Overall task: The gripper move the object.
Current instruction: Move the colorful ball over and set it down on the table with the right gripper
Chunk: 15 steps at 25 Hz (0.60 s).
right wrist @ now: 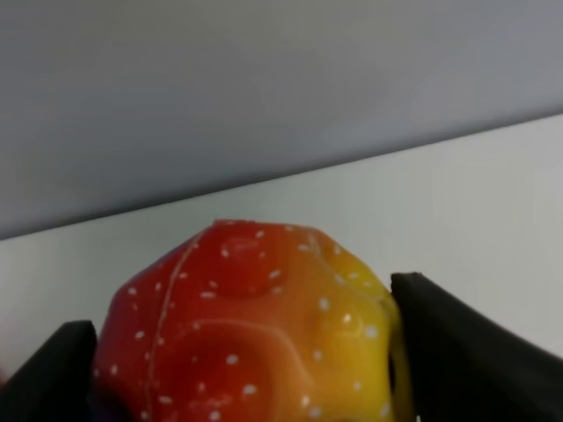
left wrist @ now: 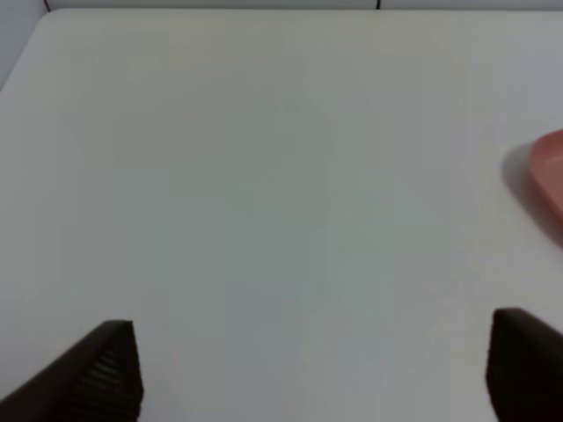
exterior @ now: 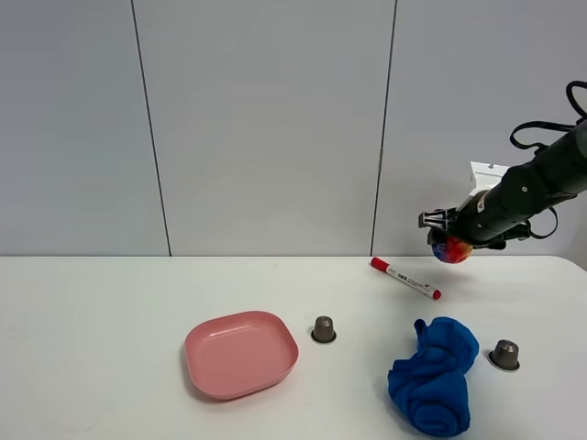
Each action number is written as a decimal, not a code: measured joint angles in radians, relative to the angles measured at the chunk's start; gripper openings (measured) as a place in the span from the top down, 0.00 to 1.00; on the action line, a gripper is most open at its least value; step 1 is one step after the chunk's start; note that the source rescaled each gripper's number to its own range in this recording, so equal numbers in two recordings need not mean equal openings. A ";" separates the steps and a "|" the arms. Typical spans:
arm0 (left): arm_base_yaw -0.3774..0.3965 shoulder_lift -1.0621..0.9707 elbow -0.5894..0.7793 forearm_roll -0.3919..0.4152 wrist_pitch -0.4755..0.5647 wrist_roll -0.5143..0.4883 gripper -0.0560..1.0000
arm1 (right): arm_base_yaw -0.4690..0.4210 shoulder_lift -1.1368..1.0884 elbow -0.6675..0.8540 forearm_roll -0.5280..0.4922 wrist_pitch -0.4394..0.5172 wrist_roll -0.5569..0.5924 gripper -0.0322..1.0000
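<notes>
I need to use my right gripper to release the multicoloured ball on the table's back edge (exterior: pixel 448 263), beside the red and white marker.
My right gripper (exterior: pixel 449 240) is shut on a multicoloured ball (exterior: pixel 452 250), red and yellow with white dots, and holds it in the air above the table's back right. In the right wrist view the ball (right wrist: pixel 255 334) fills the space between the two dark fingers (right wrist: pixel 457 352). My left gripper (left wrist: pixel 308 374) is open and empty over bare white table; it is outside the exterior high view. A pink plate (exterior: pixel 240 353) lies at the front centre-left, and its edge shows in the left wrist view (left wrist: pixel 550 176).
A red and white marker (exterior: pixel 404 279) lies on the table to the left of the raised ball and in front of it. A crumpled blue cloth (exterior: pixel 436 374) lies at the front right. One grey capsule (exterior: pixel 323 329) stands beside the plate, another (exterior: pixel 503 355) to the right of the cloth.
</notes>
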 joint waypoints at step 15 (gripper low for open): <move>0.000 0.000 0.000 0.000 0.000 0.000 0.00 | 0.000 0.060 -0.007 -0.001 -0.001 -0.006 0.97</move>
